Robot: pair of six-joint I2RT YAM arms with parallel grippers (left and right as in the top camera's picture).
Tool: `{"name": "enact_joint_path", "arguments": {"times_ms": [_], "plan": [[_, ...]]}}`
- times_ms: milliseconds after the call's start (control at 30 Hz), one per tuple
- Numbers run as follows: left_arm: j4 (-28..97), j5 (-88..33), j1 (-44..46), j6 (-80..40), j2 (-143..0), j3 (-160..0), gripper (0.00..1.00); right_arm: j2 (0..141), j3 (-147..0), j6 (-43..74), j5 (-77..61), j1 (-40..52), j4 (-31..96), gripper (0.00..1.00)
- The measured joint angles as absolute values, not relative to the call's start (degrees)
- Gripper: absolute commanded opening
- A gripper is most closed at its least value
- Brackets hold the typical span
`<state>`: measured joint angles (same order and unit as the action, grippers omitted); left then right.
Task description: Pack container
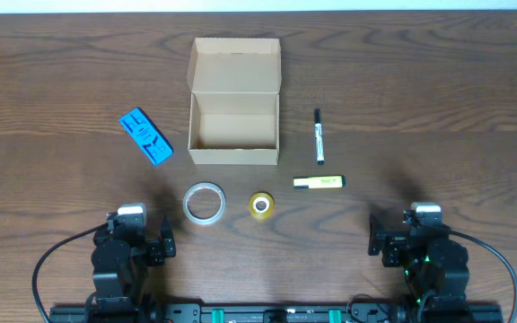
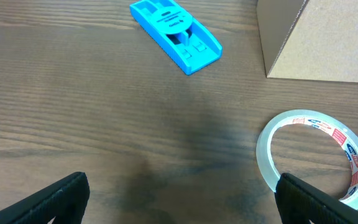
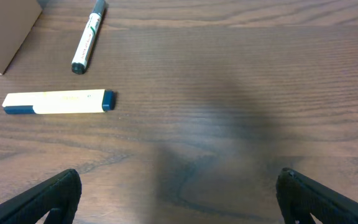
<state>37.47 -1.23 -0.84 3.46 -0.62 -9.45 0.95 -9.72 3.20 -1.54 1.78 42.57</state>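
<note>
The black-and-white marker is beside the tan cardboard container. Next, my right gripper moves to the middle of the black-and-white marker's white body (image 1: 319,141) (image 3: 87,38) and closes there.
The tan cardboard container (image 1: 234,126) stands open and empty at the table's middle back, lid flap raised; a corner shows in the left wrist view (image 2: 319,37) and in the right wrist view (image 3: 5,31). A clear tape roll (image 1: 204,203) (image 2: 312,155) and a small yellow tape roll (image 1: 260,205) lie in front of it. A blue dispenser (image 1: 145,135) (image 2: 176,34) lies to its left. A black-and-white marker (image 1: 319,136) (image 3: 87,37) and a yellow highlighter (image 1: 319,182) (image 3: 58,102) lie to its right. My left gripper (image 2: 179,202) and right gripper (image 3: 179,199) are open and empty near the front edge.
The wooden table (image 1: 438,99) fills the view. Black cables loop from both arm bases along the front edge.
</note>
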Motion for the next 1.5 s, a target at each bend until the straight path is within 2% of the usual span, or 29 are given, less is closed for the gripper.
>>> {"name": "enact_joint_path", "arguments": {"times_ms": [1333,1500], "plan": [[37.5,-1.2,-0.8,3.5,-0.6,-9.5,0.95,1.0,-9.7,3.2,-1.6,1.8,41.3,0.99],[37.5,-1.2,-0.8,3.5,-0.6,-9.5,0.95,7.1,-13.4,3.2,-2.2,1.8,40.1,0.99]]}}
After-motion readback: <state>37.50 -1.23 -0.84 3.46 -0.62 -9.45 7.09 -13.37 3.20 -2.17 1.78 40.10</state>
